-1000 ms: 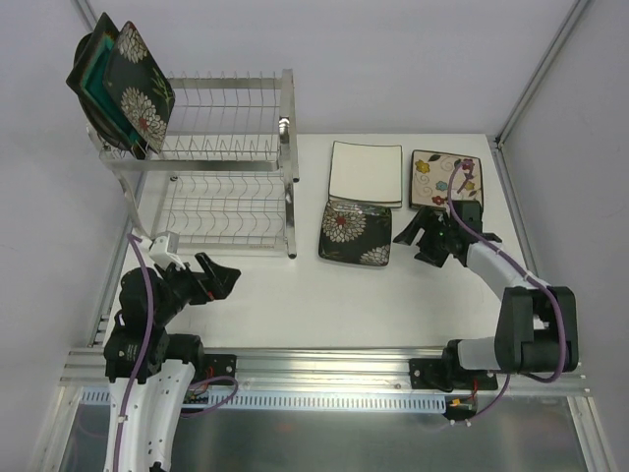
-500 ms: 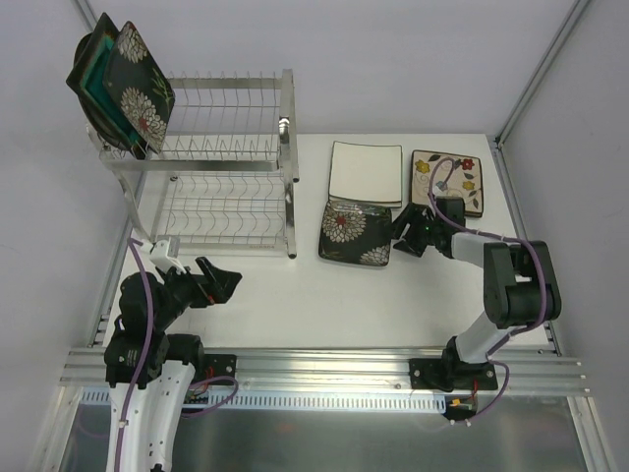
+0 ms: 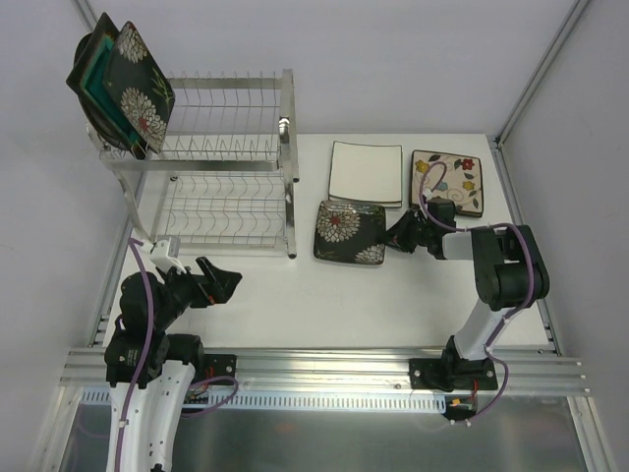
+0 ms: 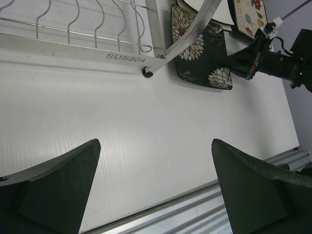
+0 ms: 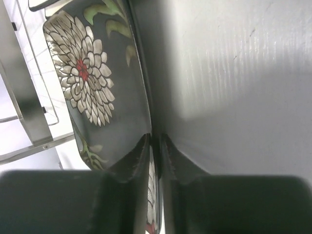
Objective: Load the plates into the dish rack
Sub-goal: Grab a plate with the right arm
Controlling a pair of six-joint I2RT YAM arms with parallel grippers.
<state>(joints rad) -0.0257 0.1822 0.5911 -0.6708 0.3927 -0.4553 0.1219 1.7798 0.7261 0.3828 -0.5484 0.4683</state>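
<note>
Next, once my right gripper has lifted the black chrysanthemum plate off the table, my left gripper will grab it at the rack-side edge (image 3: 319, 223) (image 4: 173, 30) beside the plate's large flower, opposite my right gripper.
The silver dish rack (image 3: 221, 162) stands at the back left. Three plates lean in its upper tier: a round dark one, a teal-centred dark one (image 3: 91, 77) and a black chrysanthemum one (image 3: 141, 90). On the table lie another black chrysanthemum plate (image 3: 349, 233), a white square plate (image 3: 366, 173) and a cream flowered plate (image 3: 447, 182). My right gripper (image 3: 399, 236) is shut on the right rim of the black plate (image 5: 92, 92) on the table, one finger above and one below the rim (image 5: 155, 141). My left gripper (image 3: 218, 279) hangs open over bare table (image 4: 155, 142), holding nothing.
The rack's foot and lower rail (image 4: 146, 72) are just ahead of the left gripper. The table's front edge and aluminium rail (image 3: 324, 366) run along the near side. White walls and frame posts enclose the back and sides.
My right gripper slid left to the black plate's right edge and shut on its rim; the plate shifted slightly left. The left arm stayed put.
</note>
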